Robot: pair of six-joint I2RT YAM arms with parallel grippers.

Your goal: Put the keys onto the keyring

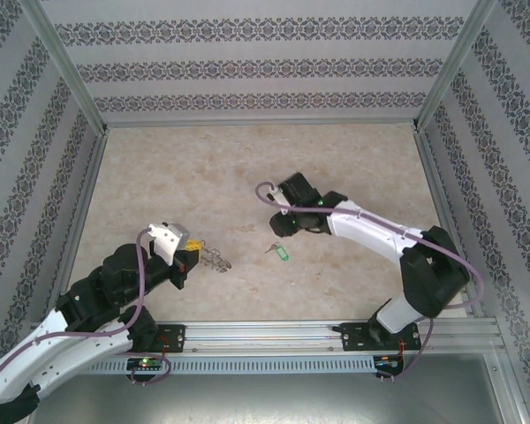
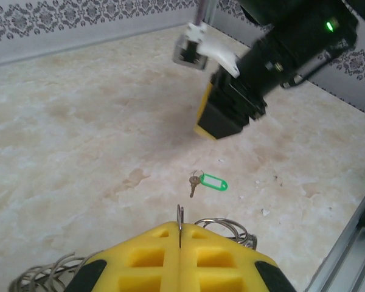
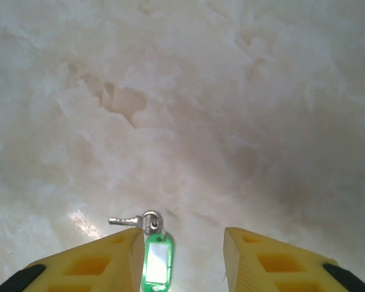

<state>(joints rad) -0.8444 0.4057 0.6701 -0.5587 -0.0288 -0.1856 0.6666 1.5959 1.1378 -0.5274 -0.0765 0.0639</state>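
I will move over and pinch the small ring (image 3: 156, 225) by the key with my open right gripper, as the green tag is close to one of its fingers.
A small silvery key (image 3: 134, 220) with a green plastic tag (image 3: 157, 258) lies flat on the marble tabletop; it also lies mid-table in the overhead view, key and tag (image 1: 278, 253). My right gripper (image 3: 181, 243) hovers open just above it, the tag close beside the left finger (image 3: 109, 258). From the left wrist the key and tag (image 2: 208, 182) lie on the table below the right gripper (image 2: 222, 118). My left gripper (image 2: 180, 234) is shut on the wire of the keyring (image 2: 230, 227), whose coils hang out on both sides. From overhead, the left gripper (image 1: 194, 256) holds the keyring well above the table.
Patterned walls with metal posts enclose the marble table (image 1: 247, 168). A metal rail (image 1: 336, 334) runs along the near edge by the arm bases. Purple cables (image 1: 141, 265) loop along both arms.
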